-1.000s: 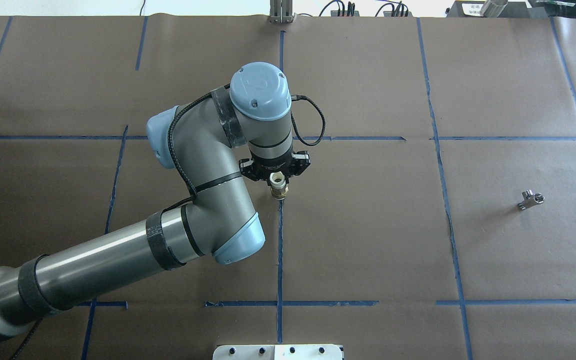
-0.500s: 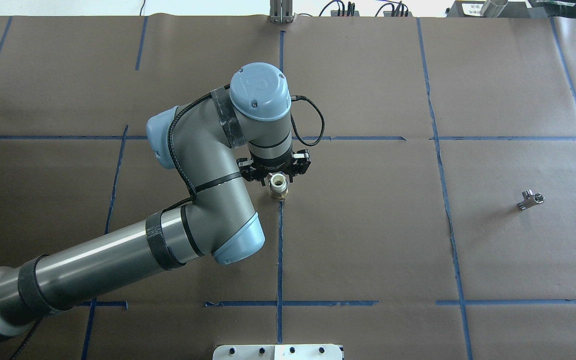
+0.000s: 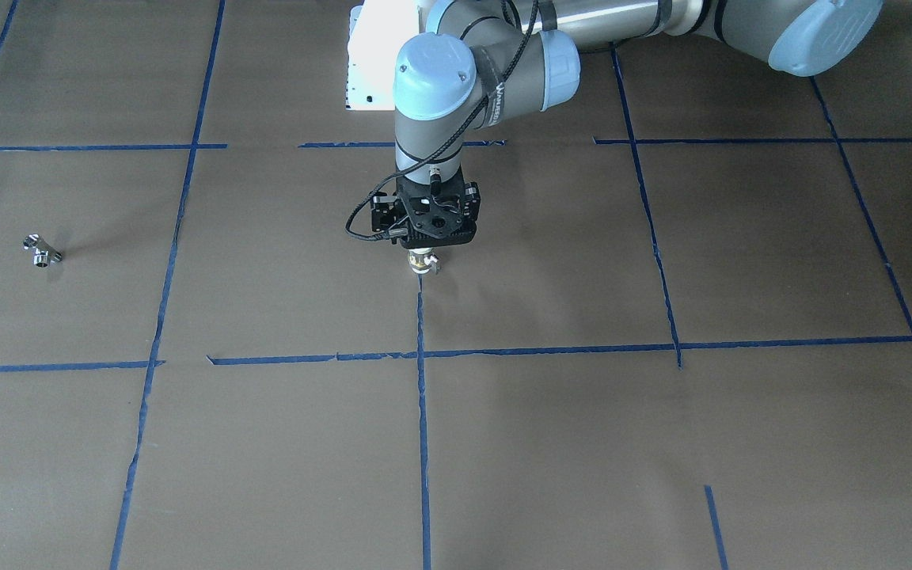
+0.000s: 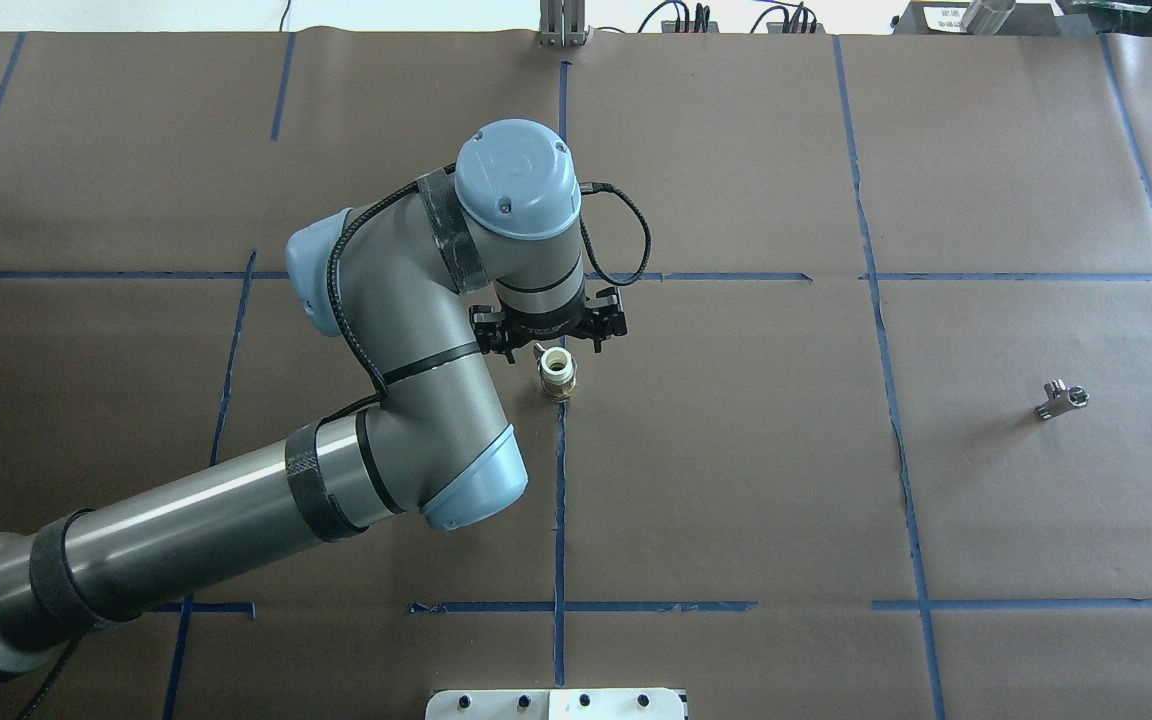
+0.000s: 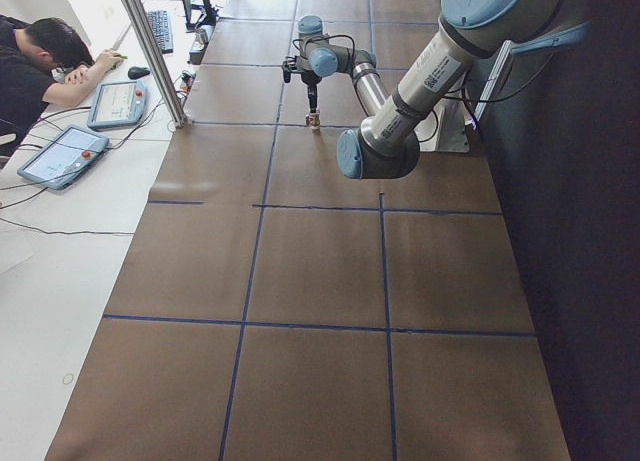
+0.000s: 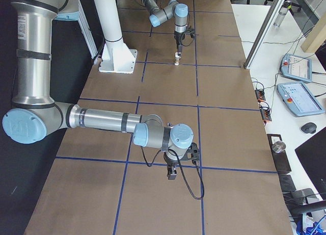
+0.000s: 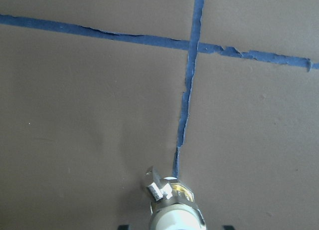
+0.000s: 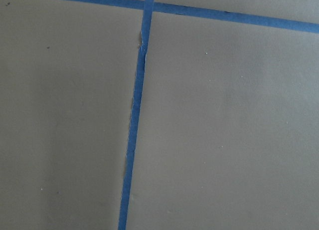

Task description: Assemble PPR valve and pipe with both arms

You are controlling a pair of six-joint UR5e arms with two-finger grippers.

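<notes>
Next, my right gripper should go to the middle of the chrome T-shaped pipe (image 3: 41, 250), where its ends meet, and close there.
The PPR valve (image 4: 557, 375) stands upright on the brown table cover, on a blue tape line near the middle. It has a white top, a brassy band and a small side lever (image 7: 155, 186). It also shows in the front view (image 3: 423, 262). My left gripper (image 4: 548, 345) points straight down just over it. In the left wrist view the valve (image 7: 172, 207) sits between the fingertips, which stand apart and clear of it, so the gripper is open. The chrome T-shaped pipe (image 4: 1063, 398) lies alone far to the right (image 3: 42, 252). My right gripper (image 6: 172, 171) shows only in the right side view, so I cannot tell its state.
Blue tape lines (image 4: 558, 500) split the brown cover into squares. The white pedestal plate (image 4: 556, 705) sits at the near edge, and a metal post (image 4: 563, 25) at the far edge. An operator (image 5: 40, 71) sits beside the table with tablets.
My left gripper has drawn back from the valve, so more of the valve's white top now shows. The valve and the pipe have not moved.
</notes>
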